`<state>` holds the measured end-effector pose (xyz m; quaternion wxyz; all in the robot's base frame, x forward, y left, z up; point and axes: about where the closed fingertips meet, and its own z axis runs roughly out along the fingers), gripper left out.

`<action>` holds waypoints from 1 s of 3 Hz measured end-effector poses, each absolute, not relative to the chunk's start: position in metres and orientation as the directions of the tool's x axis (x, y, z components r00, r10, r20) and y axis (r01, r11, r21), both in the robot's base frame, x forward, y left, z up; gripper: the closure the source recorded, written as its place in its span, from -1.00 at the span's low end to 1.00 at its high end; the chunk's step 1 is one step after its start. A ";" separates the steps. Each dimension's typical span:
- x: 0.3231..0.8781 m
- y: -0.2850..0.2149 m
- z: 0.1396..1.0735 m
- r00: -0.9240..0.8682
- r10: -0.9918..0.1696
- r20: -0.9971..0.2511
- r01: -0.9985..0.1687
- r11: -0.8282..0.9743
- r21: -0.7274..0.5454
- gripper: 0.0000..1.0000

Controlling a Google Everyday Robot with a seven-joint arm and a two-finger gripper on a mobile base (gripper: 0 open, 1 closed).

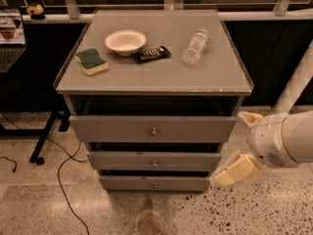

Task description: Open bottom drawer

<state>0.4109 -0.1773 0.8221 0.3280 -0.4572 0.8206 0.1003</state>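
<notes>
I should grip the side edge (207, 184) of the bottom drawer, at the drawer's end toward the white post.
The grey cabinet (154, 82) has three drawers. The bottom drawer (127, 183) is the lowest, narrow grey front, with a small round knob (156, 184) at its centre. It sits shut, flush with the middle drawer (122, 159) and top drawer (112, 128), which are shut too. My gripper (243, 144) is to the right of the cabinet, beside its lower right corner, at about the middle drawer's height. Its cream fingers (237, 170) are spread apart and hold nothing. It touches no drawer.
On the cabinet top lie a green and yellow sponge (91, 61), a white bowl (125, 41), a dark snack bar (151, 54) and a clear plastic bottle (195, 46). A black cable (61, 175) runs over the speckled floor at left. A white post (296, 84) stands at right.
</notes>
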 end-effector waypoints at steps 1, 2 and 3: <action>0.408 -0.175 0.825 -0.348 -0.680 -0.646 -0.823 0.552 -0.138 -1.00; 0.405 -0.176 0.798 -0.369 -0.626 -0.687 -0.805 0.585 -0.101 -1.00; 0.408 -0.180 0.758 -0.409 -0.549 -0.729 -0.752 0.655 -0.071 -1.00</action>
